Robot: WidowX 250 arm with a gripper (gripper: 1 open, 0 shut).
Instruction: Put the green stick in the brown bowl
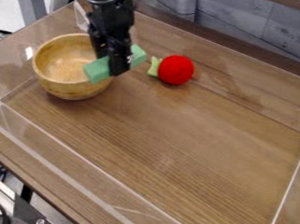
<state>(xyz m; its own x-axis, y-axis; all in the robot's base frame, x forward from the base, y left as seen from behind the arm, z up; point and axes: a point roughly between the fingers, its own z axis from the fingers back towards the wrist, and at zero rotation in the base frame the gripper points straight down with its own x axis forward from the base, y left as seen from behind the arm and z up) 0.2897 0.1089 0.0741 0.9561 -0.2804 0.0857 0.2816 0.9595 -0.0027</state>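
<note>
The robot's gripper will release the green stick, now tilted over the bowl's rim, across the middle of the brown bowl's bottom (78, 67).
My black gripper (115, 64) points straight down and is shut on the green stick (99, 71), a flat light-green block whose ends stick out on both sides of the fingers. The stick hangs tilted over the right rim of the brown bowl (54, 82), a round light-brown wooden bowl at the table's left. Its lower left end reaches over the bowl's inside; its upper right end (137, 55) lies outside the rim. Nothing shows inside the bowl.
A red round toy (177, 69) with a small green leaf lies just right of the gripper. Clear plastic walls (286, 199) ring the wooden tabletop. A grey panelled wall stands behind.
</note>
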